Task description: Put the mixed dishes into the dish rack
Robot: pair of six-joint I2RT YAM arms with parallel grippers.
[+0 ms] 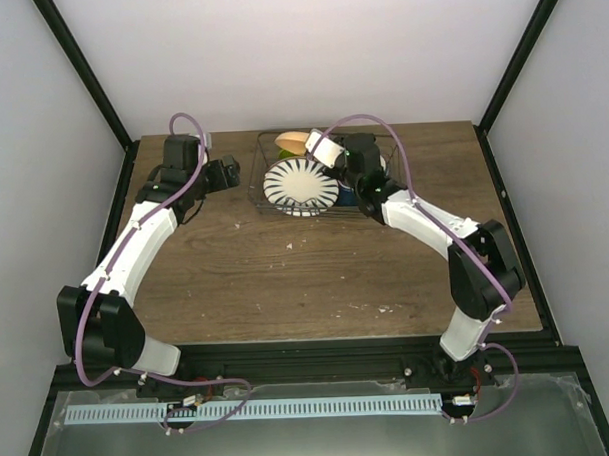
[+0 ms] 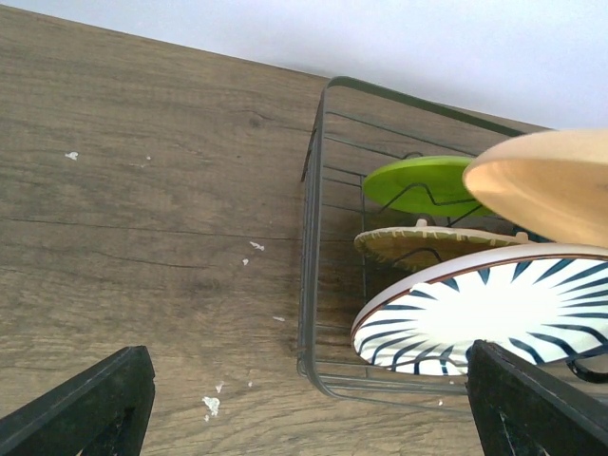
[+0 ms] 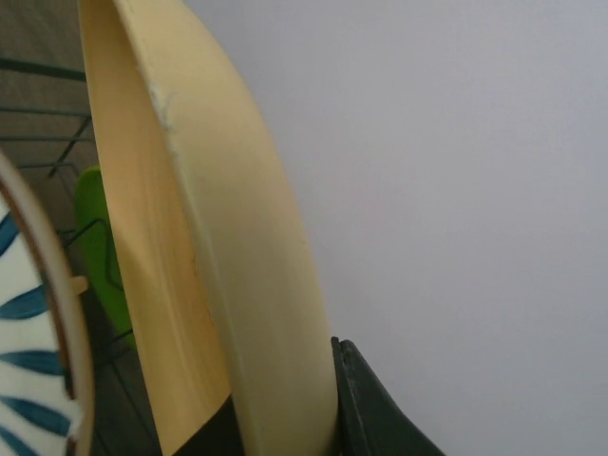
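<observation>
The bare table [image 1: 301, 282] is in front of the striped plate. I need to set the cream-coloured dish, now held over the rack's back, down there with my right gripper.
The wire dish rack [image 1: 266, 194] stands at the back middle of the table. The white plate with dark-blue stripes [image 1: 301, 185] leans inside it. The lime-green plate [image 2: 423, 182] stands behind it, with a beige piece [image 2: 427, 245] between them. My right gripper [image 1: 310, 145] is shut on the rim of a cream-coloured plate [image 1: 292, 141], held on edge over the rack's back part. The cream-coloured plate fills the right wrist view [image 3: 190, 237]. A dark blue piece, likely the mug [image 1: 346, 196], shows under the right wrist. My left gripper [image 1: 233, 172] is open and empty, just left of the rack [image 2: 313, 285].
The wooden table [image 1: 286, 269] has small white specks [image 2: 211, 405] near the rack. A black frame and pale walls close in the back and sides. The right arm [image 1: 424, 219] reaches over the rack's right end.
</observation>
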